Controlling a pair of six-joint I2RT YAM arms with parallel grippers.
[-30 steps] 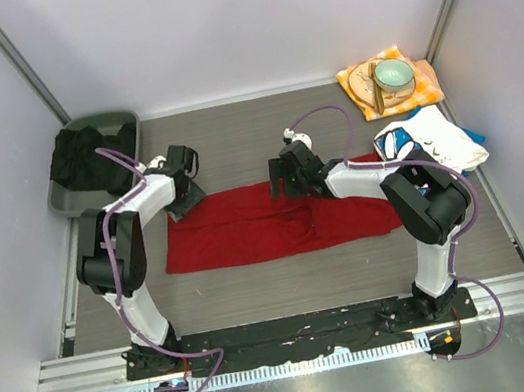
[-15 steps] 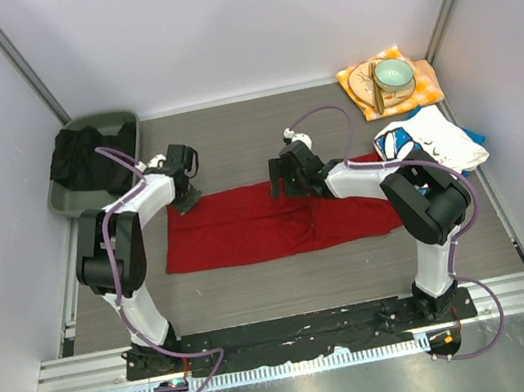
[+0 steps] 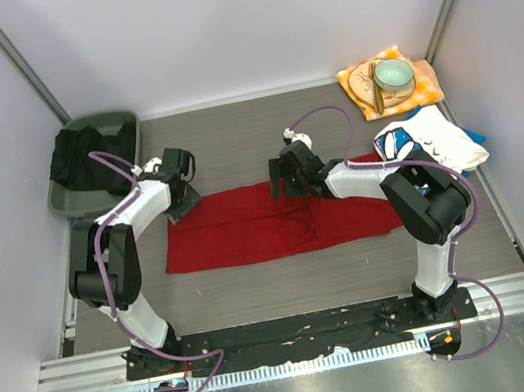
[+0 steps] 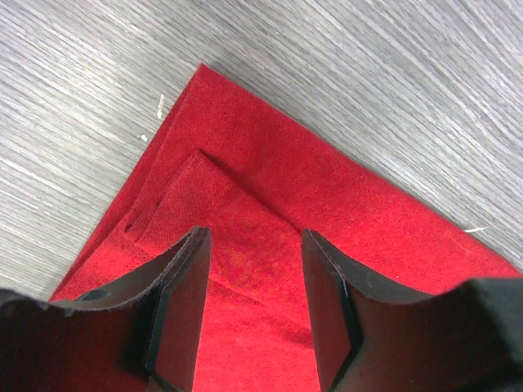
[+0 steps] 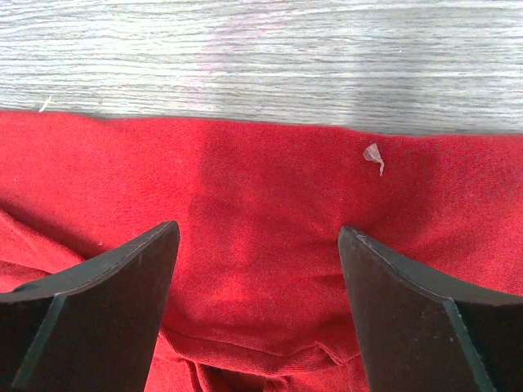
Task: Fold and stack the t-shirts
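The small folded flap bunches short of the red t-shirt's end edge; I need to take the flap's loose end [image 4: 167,198] with my left gripper and pull it out flat.
The red t-shirt [image 3: 276,219] lies folded into a long flat strip across the middle of the table. My left gripper [image 3: 182,202] is open just above its far left corner [image 4: 245,204], with a small folded flap showing between the jaws. My right gripper [image 3: 286,190] is open over the shirt's far edge [image 5: 261,212] near the middle. The daisy-print white t-shirt [image 3: 431,144] lies crumpled at the right, with blue cloth under it.
A dark green bin [image 3: 93,160] holding black cloth stands at the far left. A small orange-yellow cloth [image 3: 422,86] with a plate and a green bowl [image 3: 392,77] lies at the far right. Grey walls close in on three sides.
The left arm has shifted a little, its elbow swinging outward to the left; its gripper stays at the shirt's far left corner. The right arm and the shirts have not moved.
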